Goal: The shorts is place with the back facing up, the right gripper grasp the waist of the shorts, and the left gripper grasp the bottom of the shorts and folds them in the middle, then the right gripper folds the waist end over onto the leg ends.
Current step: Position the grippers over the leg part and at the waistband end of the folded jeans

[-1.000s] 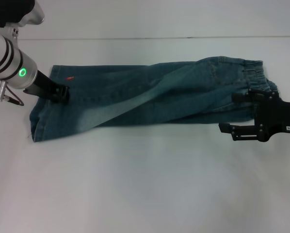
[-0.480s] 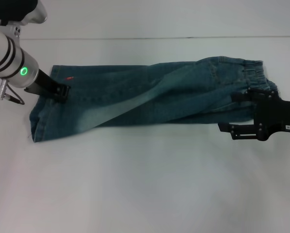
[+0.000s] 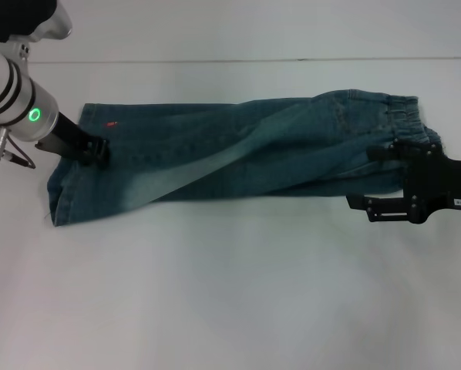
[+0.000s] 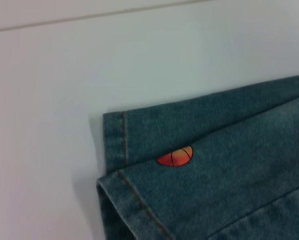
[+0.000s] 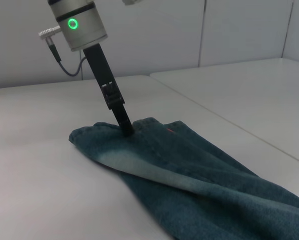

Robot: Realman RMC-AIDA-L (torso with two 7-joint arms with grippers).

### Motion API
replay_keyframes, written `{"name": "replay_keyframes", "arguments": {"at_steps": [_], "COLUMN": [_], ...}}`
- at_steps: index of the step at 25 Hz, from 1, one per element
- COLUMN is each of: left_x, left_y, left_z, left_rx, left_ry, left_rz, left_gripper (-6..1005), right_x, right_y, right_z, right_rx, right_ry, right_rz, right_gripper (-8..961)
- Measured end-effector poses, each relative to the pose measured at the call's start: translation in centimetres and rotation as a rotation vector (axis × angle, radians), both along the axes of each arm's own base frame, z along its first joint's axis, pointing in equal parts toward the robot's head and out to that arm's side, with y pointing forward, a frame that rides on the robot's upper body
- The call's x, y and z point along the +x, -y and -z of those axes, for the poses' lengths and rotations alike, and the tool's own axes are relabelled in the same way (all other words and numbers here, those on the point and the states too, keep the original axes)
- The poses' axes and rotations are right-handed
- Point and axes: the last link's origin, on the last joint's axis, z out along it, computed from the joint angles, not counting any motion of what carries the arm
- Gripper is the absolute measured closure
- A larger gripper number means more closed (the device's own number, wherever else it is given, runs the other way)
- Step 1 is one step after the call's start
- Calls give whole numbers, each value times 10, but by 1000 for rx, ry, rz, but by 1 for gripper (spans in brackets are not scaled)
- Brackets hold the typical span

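The hem corner of the top leg stops short of the lower leg's far edge, so I will grip the top leg again with my left gripper and pull it to that edge (image 3: 142, 105).
The trousers (image 3: 215, 158) lie folded lengthwise across the white table, one leg over the other. The ruffled waist of the trousers (image 3: 404, 116) points right, and the leg ends (image 3: 61, 185) point left. My left gripper (image 3: 95, 149) rests its tip on the denim a little in from the hems, its fingers together; it shows the same way in the right wrist view (image 5: 127, 129). My right gripper (image 3: 367, 179) is open just short of the waist, over the near edge of the denim. An orange bit of patch (image 4: 175, 156) shows on the upper leg, at its folded edge.
The white table (image 3: 230, 293) stretches wide on the near side of the trousers. A seam or back edge (image 3: 292, 59) runs across behind them. In the right wrist view a second table surface (image 5: 249, 95) stands beyond a gap.
My left gripper's tip shifted slightly up and then back down-left on the denim. The trousers and my right gripper have stayed where they were.
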Motion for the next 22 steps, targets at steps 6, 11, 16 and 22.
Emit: {"name": "replay_keyframes", "arguments": {"at_steps": [6, 11, 16, 22], "left_x": [3, 0, -5, -8], "left_y": [0, 1, 2, 3], "left_z": [-2, -2, -1, 1], "left_rx": [-2, -2, 6, 12], "left_ry": [-18, -30, -35, -35], "left_rz": [15, 20, 19, 23], "left_gripper": [736, 448, 252, 222], "right_x": [-1, -2, -2, -5], "right_y": [0, 1, 1, 2], "right_z": [1, 1, 1, 2], "right_rx": [-9, -12, -14, -25], "right_ry": [-3, -7, -10, -15], "right_rz": [-2, -1, -2, -17], "right_gripper": [37, 38, 38, 38]}}
